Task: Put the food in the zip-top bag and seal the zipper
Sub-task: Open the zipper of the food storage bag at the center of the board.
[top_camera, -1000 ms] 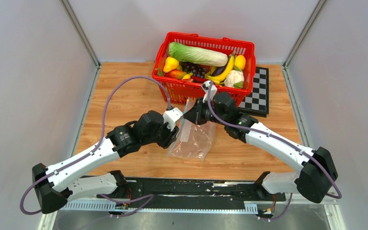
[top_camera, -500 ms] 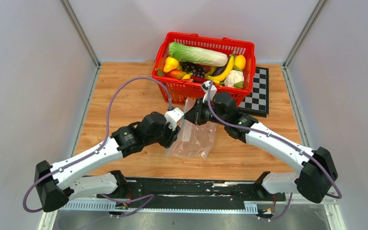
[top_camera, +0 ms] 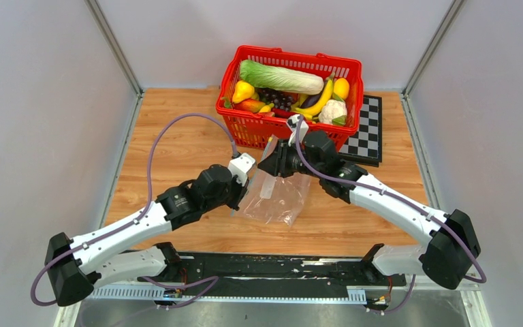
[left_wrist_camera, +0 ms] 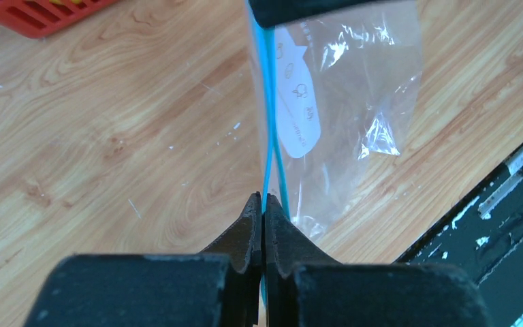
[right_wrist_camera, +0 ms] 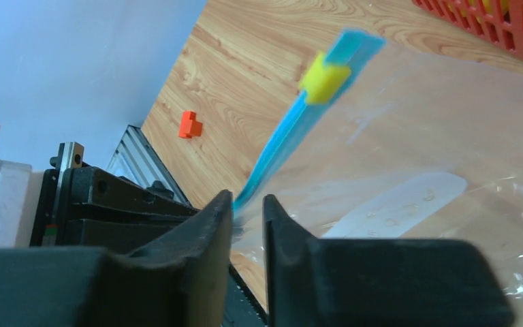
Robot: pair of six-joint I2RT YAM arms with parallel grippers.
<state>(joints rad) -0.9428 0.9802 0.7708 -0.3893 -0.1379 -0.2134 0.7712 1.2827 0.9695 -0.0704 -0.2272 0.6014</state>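
Observation:
I will pinch one track alone (left_wrist_camera: 281, 174) with my right gripper and spread the bag's two zipper tracks, because they lie almost together and leave too narrow an opening for food.
The clear zip-top bag (top_camera: 278, 197) hangs from my left gripper over the wooden table, and I see no food inside it. My left gripper (left_wrist_camera: 263, 203) is shut on the teal zipper (left_wrist_camera: 270, 136) at the bag's near end. The two zipper tracks part slightly beyond its tips. My right gripper (right_wrist_camera: 248, 202) is open at the far end of the zipper (right_wrist_camera: 282, 136) with a clear gap between the jaws. A yellow slider (right_wrist_camera: 323, 75) sits past it. The food, including a banana (top_camera: 317, 101) and yellow fruits (top_camera: 243, 90), lies in the red basket (top_camera: 293, 63).
The basket at the back also holds the long cabbage (top_camera: 279, 76) and the cauliflower (top_camera: 332, 110). A chessboard (top_camera: 368, 139) lies to its right. A small orange block (right_wrist_camera: 190, 125) sits on the table near the left wall. A black rail runs along the near edge.
My left gripper has drawn back toward the near left along the zipper. The right gripper has stayed nearly still.

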